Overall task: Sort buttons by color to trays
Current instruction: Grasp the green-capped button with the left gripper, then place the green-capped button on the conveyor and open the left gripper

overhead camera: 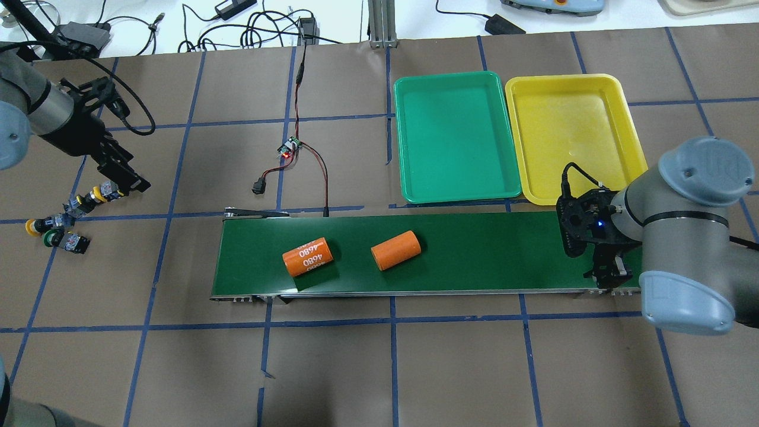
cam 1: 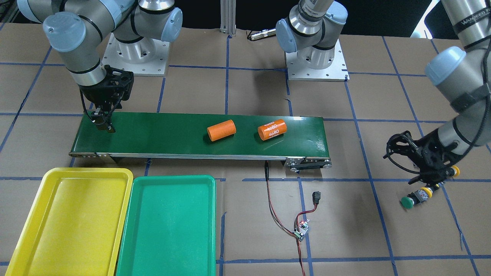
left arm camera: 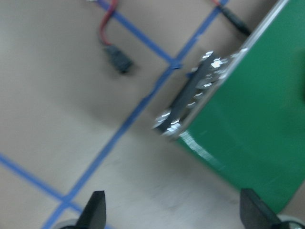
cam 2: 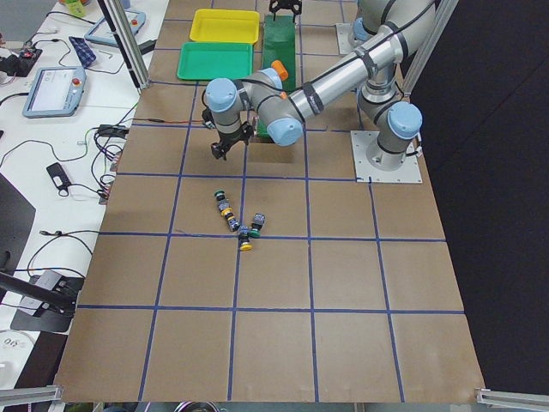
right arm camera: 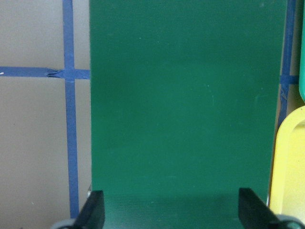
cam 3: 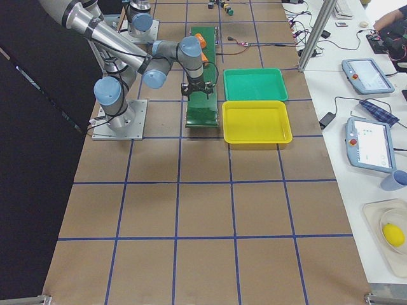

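Note:
I should next use my left gripper to grab the dark body (cam 1: 419,195) of the green-capped button, behind its green cap, beside the yellow-capped button.
Several buttons lie in a loose row on the brown table at my far left: two green-capped ones and two yellow-capped ones (cam 1: 425,191) (overhead camera: 29,226). My left gripper (cam 1: 431,184) (overhead camera: 127,184) hovers at the far end of that row; in the left wrist view (left arm camera: 174,210) it is open with nothing between its fingers. My right gripper (cam 1: 104,124) (overhead camera: 611,279) is open and empty over the conveyor's end by the trays, as the right wrist view (right arm camera: 171,212) also shows. The yellow tray (cam 1: 86,171) (overhead camera: 563,77) and the green tray (cam 1: 172,178) (overhead camera: 450,76) stand side by side with nothing in them.
A long dark green conveyor belt (cam 1: 172,134) runs across the middle with two orange cylinders (cam 1: 221,130) (cam 1: 272,129) on it, one marked 4680. A small circuit board with red and black wires (cam 1: 302,230) lies beyond the belt's left end.

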You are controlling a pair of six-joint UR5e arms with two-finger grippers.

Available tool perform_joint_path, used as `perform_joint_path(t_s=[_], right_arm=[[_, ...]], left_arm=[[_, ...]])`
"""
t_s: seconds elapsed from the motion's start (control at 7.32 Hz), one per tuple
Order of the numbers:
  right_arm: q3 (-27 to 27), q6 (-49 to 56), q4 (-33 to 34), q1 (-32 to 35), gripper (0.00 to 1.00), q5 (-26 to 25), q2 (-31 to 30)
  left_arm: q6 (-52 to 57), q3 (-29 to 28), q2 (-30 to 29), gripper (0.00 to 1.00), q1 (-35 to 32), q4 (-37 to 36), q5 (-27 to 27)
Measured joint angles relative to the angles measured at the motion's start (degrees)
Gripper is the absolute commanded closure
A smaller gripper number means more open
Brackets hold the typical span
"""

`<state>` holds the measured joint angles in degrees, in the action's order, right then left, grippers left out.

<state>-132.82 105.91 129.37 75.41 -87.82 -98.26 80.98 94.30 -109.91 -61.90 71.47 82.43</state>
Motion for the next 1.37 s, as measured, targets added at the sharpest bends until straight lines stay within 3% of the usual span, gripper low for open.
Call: perform_joint_path(t_s=[0.27, 0.68, 0.82, 0.96, 1.09, 1.37], right_arm=[[0.0, 0.1, 0.1, 0.0, 0.00, -0.1, 0.0], [-0.1, 0.0, 0.1, 0.0, 0.00, -0.1, 0.0], [-0.1, 0.0, 0.1, 0.0, 0.00, -0.1, 0.0], [-0.1, 0.0, 0.1, 0.0, 0.00, 0.0, 0.0], [0.0, 0.1, 0.2, 0.0, 0.00, 0.1, 0.0], [0.0, 0.1, 0.3, 0.0, 0.00, 0.1, 0.0]], left_arm=[[7.4, -2.5, -6.2, 0.00, 1.9, -6.2, 2.0], [11.3, -2.2, -10.7, 0.00, 4.6, -12.5, 7.8], [11.5, -2.0, -12.0, 0.12, 4.8, -14.7, 7.1], [11.5, -1.5, -13.1, 0.88, 4.8, -16.0, 5.9], [11.9, -0.9, -13.7, 0.96, 4.8, -16.9, 5.4], [14.0, -0.1, -13.8, 1.00, 4.9, -18.9, 5.2]])
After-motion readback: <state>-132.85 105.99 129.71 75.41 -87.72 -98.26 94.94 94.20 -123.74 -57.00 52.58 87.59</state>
